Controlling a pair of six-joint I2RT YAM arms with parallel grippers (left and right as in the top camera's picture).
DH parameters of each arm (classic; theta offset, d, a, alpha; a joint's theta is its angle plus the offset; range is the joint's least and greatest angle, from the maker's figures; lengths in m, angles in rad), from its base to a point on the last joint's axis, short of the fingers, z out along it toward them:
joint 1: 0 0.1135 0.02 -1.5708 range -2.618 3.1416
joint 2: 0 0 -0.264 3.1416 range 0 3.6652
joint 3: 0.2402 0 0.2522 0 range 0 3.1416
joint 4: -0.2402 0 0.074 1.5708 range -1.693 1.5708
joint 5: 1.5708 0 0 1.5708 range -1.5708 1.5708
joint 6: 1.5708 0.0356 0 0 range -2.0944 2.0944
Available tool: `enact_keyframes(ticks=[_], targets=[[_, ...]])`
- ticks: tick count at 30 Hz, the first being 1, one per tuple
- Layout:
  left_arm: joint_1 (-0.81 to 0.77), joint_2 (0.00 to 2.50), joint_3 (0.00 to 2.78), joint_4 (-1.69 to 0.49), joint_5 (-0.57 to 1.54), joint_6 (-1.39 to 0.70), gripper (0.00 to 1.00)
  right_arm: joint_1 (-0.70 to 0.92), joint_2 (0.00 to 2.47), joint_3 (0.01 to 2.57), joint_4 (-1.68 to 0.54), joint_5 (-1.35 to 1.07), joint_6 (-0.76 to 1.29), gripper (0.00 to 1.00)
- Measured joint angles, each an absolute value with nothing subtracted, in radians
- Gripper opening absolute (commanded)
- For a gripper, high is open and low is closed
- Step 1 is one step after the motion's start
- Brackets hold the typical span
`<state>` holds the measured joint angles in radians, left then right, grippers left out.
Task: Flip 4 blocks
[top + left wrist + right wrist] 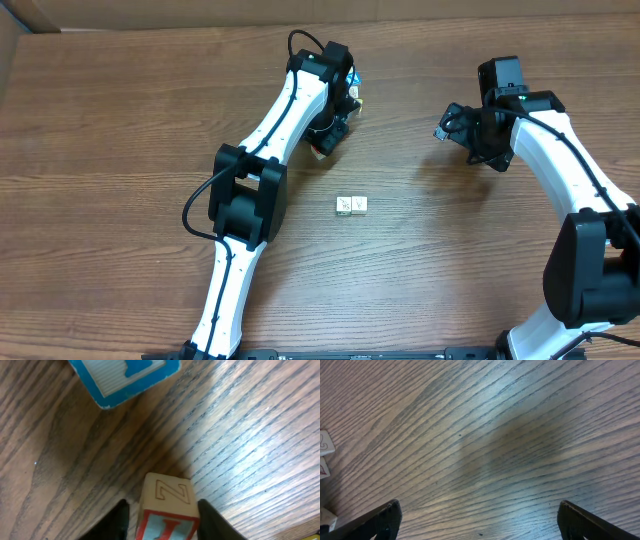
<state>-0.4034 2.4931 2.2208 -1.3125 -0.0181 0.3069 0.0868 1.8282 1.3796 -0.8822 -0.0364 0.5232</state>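
Note:
My left gripper is holding the block's sides beside the Z side, so next I open it, turn my wrist and close on the Z side and its opposite point(170, 491).
A block point(167, 495) with a cream face carrying an outlined Z and a red-framed pale blue face sits between the black fingers of my left gripper point(163, 506), whose jaws have closed in on its sides. A blue-framed block point(125, 377) lies on the wood just beyond it. In the overhead view the left gripper point(331, 138) is at the back centre of the table, and two white blocks point(351, 205) lie side by side in the middle. My right gripper point(480, 520) hangs wide open over bare wood, empty, at the back right point(447, 127).
Edges of small white blocks point(324, 442) show at the left border of the right wrist view. The brown wooden table point(120, 200) fills the scene. A cardboard edge point(20, 15) sits at the far left corner.

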Motion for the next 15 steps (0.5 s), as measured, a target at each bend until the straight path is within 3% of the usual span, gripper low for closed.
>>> enact_keyframes(ticks=[3, 10, 11, 12, 13, 15], targets=[[-0.403, 2.493, 2.221, -1.312, -0.018, 0.284, 0.24, 0.087, 1.828, 1.38, -0.882, -0.036, 0.523, 1.0], [-0.403, 2.493, 2.221, -1.337, -0.015, 0.098, 0.38, 0.086, 1.828, 1.38, -0.882, -0.037, 0.523, 1.0], [-0.403, 2.493, 2.221, -1.346, -0.014, 0.07, 0.43, 0.086, 1.828, 1.38, -0.882, -0.036, 0.523, 1.0], [-0.403, 2.493, 2.221, -1.354, -0.01, 0.035, 0.56, 0.086, 1.828, 1.38, -0.882, -0.036, 0.523, 1.0], [-0.403, 2.493, 2.221, -1.358, -0.007, 0.023, 0.61, 0.087, 1.828, 1.38, -0.882, -0.036, 0.523, 1.0], [-0.403, 2.493, 2.221, -1.364, 0.009, -0.025, 0.63, 0.086, 1.828, 1.38, -0.883, -0.036, 0.523, 1.0]])
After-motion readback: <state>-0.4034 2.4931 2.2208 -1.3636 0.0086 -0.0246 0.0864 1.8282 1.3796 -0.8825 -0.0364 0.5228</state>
